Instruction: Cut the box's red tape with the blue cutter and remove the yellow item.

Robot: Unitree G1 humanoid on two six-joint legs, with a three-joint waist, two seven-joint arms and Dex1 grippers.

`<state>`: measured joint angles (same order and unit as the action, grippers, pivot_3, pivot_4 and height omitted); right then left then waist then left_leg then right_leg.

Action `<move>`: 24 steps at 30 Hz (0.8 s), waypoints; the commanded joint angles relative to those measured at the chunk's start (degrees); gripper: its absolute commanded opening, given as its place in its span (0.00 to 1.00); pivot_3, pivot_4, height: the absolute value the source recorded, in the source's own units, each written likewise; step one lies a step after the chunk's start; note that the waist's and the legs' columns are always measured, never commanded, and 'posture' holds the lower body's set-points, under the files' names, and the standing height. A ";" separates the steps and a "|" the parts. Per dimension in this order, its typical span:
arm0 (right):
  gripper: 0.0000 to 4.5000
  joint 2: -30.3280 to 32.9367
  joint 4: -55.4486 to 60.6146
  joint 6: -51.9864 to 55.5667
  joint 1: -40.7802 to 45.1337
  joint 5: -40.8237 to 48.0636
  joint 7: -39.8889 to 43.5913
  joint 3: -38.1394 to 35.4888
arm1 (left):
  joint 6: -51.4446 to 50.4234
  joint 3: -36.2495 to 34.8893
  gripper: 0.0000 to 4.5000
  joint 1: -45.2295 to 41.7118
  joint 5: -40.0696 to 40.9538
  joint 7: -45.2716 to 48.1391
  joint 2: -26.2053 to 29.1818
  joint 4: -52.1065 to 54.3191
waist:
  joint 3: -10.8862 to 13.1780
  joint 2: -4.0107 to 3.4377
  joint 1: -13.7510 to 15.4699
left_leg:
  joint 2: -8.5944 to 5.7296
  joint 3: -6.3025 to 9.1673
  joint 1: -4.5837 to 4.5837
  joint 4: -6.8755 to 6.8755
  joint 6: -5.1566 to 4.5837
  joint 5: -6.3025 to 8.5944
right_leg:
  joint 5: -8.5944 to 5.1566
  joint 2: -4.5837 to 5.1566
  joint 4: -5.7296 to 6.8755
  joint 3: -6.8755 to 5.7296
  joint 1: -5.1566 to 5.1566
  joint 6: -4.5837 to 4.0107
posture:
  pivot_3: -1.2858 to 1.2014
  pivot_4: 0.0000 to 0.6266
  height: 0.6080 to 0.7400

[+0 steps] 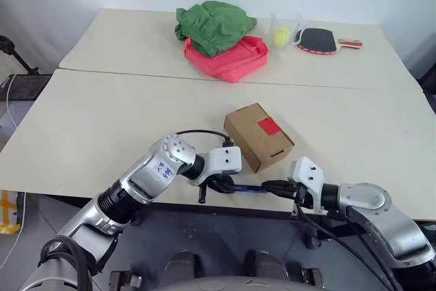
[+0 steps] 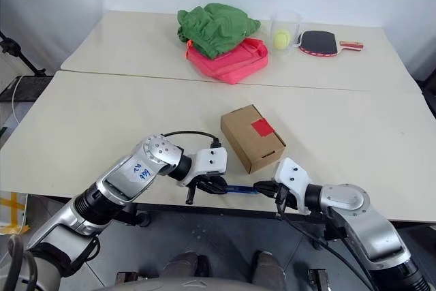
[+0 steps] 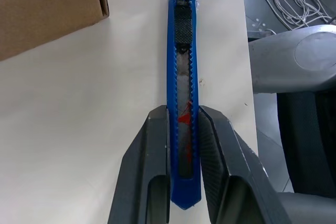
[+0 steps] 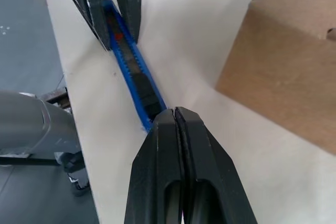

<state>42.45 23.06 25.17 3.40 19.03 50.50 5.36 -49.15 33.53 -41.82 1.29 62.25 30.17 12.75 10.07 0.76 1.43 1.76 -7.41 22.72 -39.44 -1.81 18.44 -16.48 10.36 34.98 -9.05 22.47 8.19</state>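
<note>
My left gripper covers the blade end of the blue cutter. My right gripper will open, turn and take the cutter's back end [image 1: 259, 189] before it cuts the red tape.
The box [image 1: 255, 138], small brown cardboard, lies near the table's front edge with the red tape [image 1: 268, 126] as a square patch on its top. Just in front of it the blue cutter [image 1: 251, 188] lies level along the edge, and my left gripper [image 1: 221, 183] is shut on its rear half; the fingers [image 3: 152, 145] press both sides of the cutter [image 3: 182, 103]. My right gripper [image 1: 267, 186] is shut, and its tips [image 4: 175, 111] meet the cutter's other end [image 4: 134, 72], beside the box's side [image 4: 294, 66]. The yellow item is in the box.
At the back of the far table lie a green cloth [image 1: 212, 25] on a pink-red bag [image 1: 228, 59], a clear cup [image 1: 286, 26] with a yellow-green ball, and a table-tennis paddle [image 1: 318, 40]. Both grippers hang at the table's front edge [image 1: 170, 199].
</note>
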 commanded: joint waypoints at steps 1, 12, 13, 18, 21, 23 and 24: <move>0.01 -0.25 0.23 -1.38 -0.85 -0.72 0.85 1.22 | -0.40 1.10 0.12 0.51 -0.19 -0.60 0.49 0.47 | 0.00 0.00 0.00 | 0.00 0.00 0.00 0.00 0.00 0.00 | 0.00 0.00 0.00 0.00 0.00 0.00 | 0.52 0.24 1.00; 0.01 -3.36 -0.28 -2.00 -0.38 -2.57 -0.20 5.20 | -0.29 1.24 0.12 0.39 0.17 -0.99 0.49 0.65 | -0.01 -0.02 -0.04 | 0.01 0.01 -0.02 -0.04 0.00 0.00 | 0.00 0.00 0.03 0.00 -0.02 0.00 | 0.52 0.24 1.00; 0.01 -3.71 -0.53 -1.77 -0.08 -2.76 -0.34 5.60 | -0.19 1.25 0.12 0.33 0.18 -1.03 0.46 0.58 | -0.01 -0.02 -0.06 | 0.01 0.01 -0.01 -0.05 0.00 0.00 | 0.00 0.00 0.03 0.00 -0.02 0.00 | 0.52 0.24 1.00; 0.01 -5.66 -0.97 -0.17 1.51 -3.03 -1.11 7.55 | 0.51 1.28 0.12 0.13 0.20 -1.00 0.46 0.38 | -0.02 -0.03 -0.11 | 0.02 0.01 -0.02 -0.11 0.00 0.00 | 0.00 0.00 0.08 0.01 -0.03 0.00 | 0.52 0.24 1.00; 0.01 -7.09 -0.93 1.02 2.43 -2.74 -1.92 8.16 | 0.70 1.28 0.12 0.17 0.32 -0.90 0.57 0.55 | -0.02 -0.03 -0.11 | 0.03 0.02 -0.02 -0.14 0.00 0.00 | -0.01 0.00 0.09 0.01 -0.03 -0.01 | 0.52 0.24 1.00; 0.01 -7.49 -0.99 1.53 2.62 -2.54 -2.12 8.00 | 0.86 1.27 0.12 0.23 0.37 -0.90 0.59 0.69 | -0.02 -0.03 -0.11 | 0.03 0.02 -0.01 -0.15 0.00 0.00 | -0.01 0.00 0.10 0.01 -0.03 -0.02 | 0.52 0.24 1.00; 0.01 -7.53 -1.30 1.42 2.85 -2.76 -2.04 8.14 | 0.98 1.28 0.12 0.24 0.39 -0.87 0.57 0.67 | -0.02 -0.03 -0.10 | 0.03 0.02 -0.01 -0.15 0.00 0.00 | -0.01 0.00 0.10 0.01 -0.03 -0.02 | 0.52 0.24 1.00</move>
<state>35.00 22.52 25.49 6.39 16.91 48.82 12.70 -48.58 33.80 -41.84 1.77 61.44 30.50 12.70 10.05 0.73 1.33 1.79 -7.39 22.71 -39.59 -1.81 18.44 -16.49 10.36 35.08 -9.04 22.44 8.17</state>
